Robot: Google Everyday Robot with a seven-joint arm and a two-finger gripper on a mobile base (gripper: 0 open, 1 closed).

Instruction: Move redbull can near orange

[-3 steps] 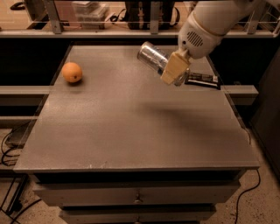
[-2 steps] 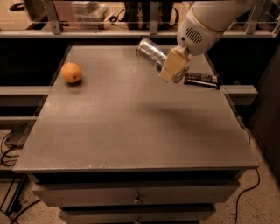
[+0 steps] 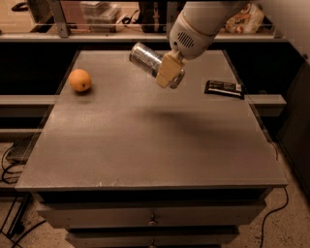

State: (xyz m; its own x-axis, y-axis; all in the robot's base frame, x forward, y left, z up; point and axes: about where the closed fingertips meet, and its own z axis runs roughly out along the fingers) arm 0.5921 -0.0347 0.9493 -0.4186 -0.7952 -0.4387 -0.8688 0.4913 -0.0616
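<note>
The robot's gripper needs to let go of the redbull can on the grey table (image 3: 116,85), just beside the orange, toward the black wrapped bar. The can is now held above the table's far middle.
My gripper (image 3: 168,72) is shut on the redbull can (image 3: 147,59), a slim silvery can held on its side above the far middle of the grey table (image 3: 145,145). The can's round end points to the upper left. The orange (image 3: 80,80) sits on the table at the far left, well left of the can. A tan finger (image 3: 166,70) crosses the can's right half.
A flat black wrapped bar (image 3: 223,88) lies on the table at the far right. A shelf with clutter (image 3: 101,12) runs behind the table. Drawers (image 3: 152,218) sit under the front edge. Cables (image 3: 9,164) lie on the floor at left.
The gripper has carried the can to the left, off the table's right side and toward its middle, closer to the orange. The orange and the black bar have not moved.
</note>
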